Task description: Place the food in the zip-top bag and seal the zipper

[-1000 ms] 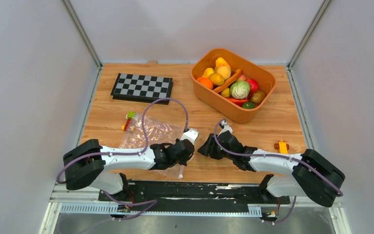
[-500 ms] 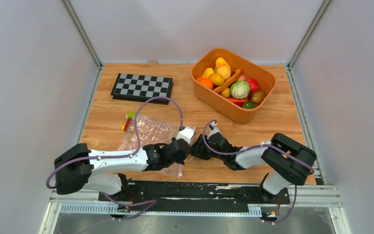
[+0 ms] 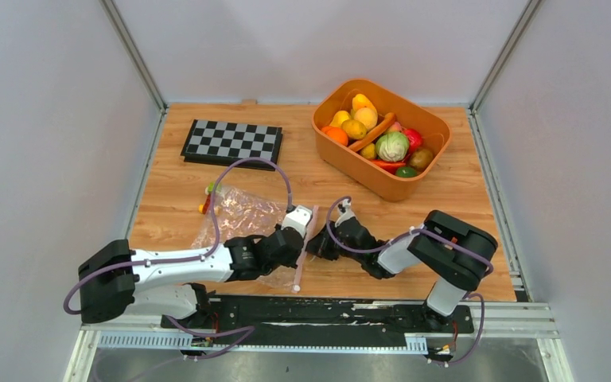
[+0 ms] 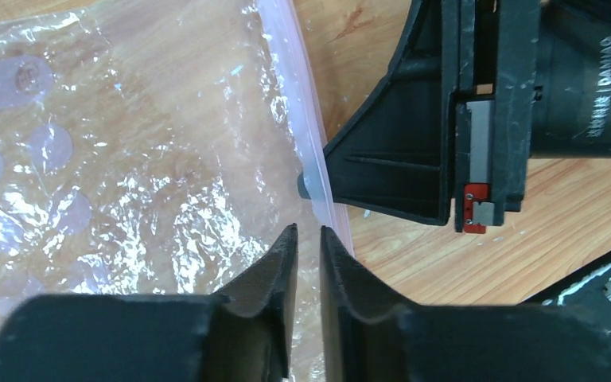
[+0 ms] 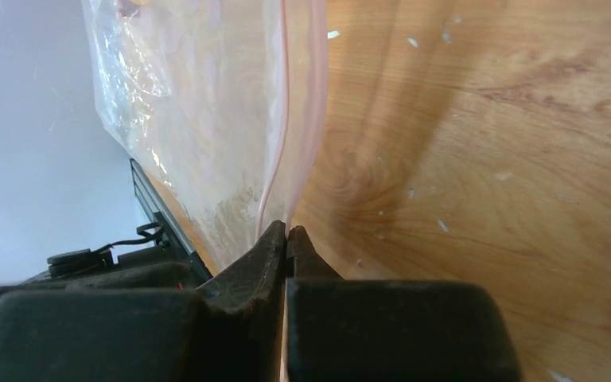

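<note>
The bag's zipper pieces lie close together, so the robot's left gripper needs to open and grab only the upper zipper piece (image 4: 328, 208) to keep the bag open for the food.
The zip-top bag (image 3: 239, 216) lies flat and crinkled on the table in front of my left arm, and no food shows inside it. Its zipper (image 3: 301, 256) runs along the bag's right edge. My right gripper (image 5: 287, 231) is shut on that zipper (image 5: 302, 95) edge; in the left wrist view its fingers (image 4: 398, 159) pinch the strip (image 4: 293, 72). My left gripper (image 4: 309, 232) hovers over the bag (image 4: 127, 183) just beside the strip, jaws a narrow gap apart with nothing pinched. The food (image 3: 382, 139) is heaped in the orange tub (image 3: 342, 163) at the back right.
A checkerboard (image 3: 232, 143) lies at the back left. Small red-yellow-green block toys (image 3: 210, 197) sit at the bag's far left corner. Both grippers (image 3: 304, 245) meet almost tip to tip at the bag's right edge, near the table's front.
My right arm swung left to the bag's edge and its jaws closed on the zipper. My left gripper's jaws parted slightly, and that arm drew a little leftward.
</note>
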Motion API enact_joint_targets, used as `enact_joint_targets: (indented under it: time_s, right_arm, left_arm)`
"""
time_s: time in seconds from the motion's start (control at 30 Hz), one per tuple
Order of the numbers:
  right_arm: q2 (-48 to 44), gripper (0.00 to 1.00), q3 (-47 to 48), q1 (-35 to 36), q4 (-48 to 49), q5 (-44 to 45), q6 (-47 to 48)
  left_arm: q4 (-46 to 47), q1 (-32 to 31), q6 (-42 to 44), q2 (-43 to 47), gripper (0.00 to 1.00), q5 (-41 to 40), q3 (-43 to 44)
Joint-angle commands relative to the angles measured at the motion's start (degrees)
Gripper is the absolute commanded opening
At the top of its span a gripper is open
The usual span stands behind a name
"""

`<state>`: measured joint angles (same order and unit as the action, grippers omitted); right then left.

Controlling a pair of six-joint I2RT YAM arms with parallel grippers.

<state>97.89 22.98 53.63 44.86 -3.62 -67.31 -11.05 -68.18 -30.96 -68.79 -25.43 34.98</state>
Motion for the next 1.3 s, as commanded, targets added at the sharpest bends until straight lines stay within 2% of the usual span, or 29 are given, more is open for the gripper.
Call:
enact_joint_targets:
  time_s: [0.0, 0.07, 0.13, 0.2, 0.33, 0.5, 0.77, 0.93, 1.1, 1.2, 1.27]
  right_arm:
    - [-5.9, 0.0, 3.3, 1.0, -3.6, 0.2, 5.1]
    - [-8.9, 0.0, 3.4, 1.3, -6.1, 0.9, 5.8]
    - [-11.5, 0.0, 3.4, 1.3, -8.5, 1.7, 5.9]
    - [-14.0, 0.0, 4.6, 1.3, -14.8, 3.3, 6.9]
    - [-17.9, 0.0, 6.8, 1.4, -22.7, 6.2, 9.3]
    - [-22.9, 0.0, 8.4, 1.8, -28.6, 7.7, 11.2]
    - [-28.0, 0.0, 9.7, 2.0, -33.1, 6.7, 12.9]
    - [-31.0, 0.0, 8.9, 2.2, -34.8, 6.6, 13.0]
    - [-32.3, 0.0, 10.0, 2.2, -36.2, 4.5, 14.2]
    - [-33.5, 0.0, 11.0, 2.4, -38.6, 1.7, 15.0]
    - [-34.8, 0.0, 11.3, 2.4, -40.9, 2.0, 15.6]
  left_arm:
    - [0.8, -0.3, -0.2, 0.7, 0.33, 0.0, -0.7]
    - [1.2, -0.4, 0.1, 0.3, 0.49, 1.1, -0.5]
    - [1.9, -0.4, 0.3, 0.9, 0.55, 2.1, -0.4]
    - [2.4, -0.4, 0.1, 2.9, 0.62, 2.8, -0.5]
    - [2.9, -0.4, 0.6, 8.2, 0.67, 2.8, -0.6]
    - [-1.5, -0.4, 1.6, 9.8, 0.65, -2.4, 0.4]
    - [0.6, -0.4, 0.8, 8.3, 0.64, -1.3, 1.2]
    - [-1.2, -0.4, 1.0, 8.2, 0.6, -3.7, 2.3]
    - [0.8, -0.4, 1.6, 6.9, 0.59, -1.1, 3.3]
    - [0.6, -0.4, 1.5, 5.2, 0.51, -0.8, 4.1]
    - [0.4, -0.4, 0.8, 5.4, 0.41, -2.6, 3.7]
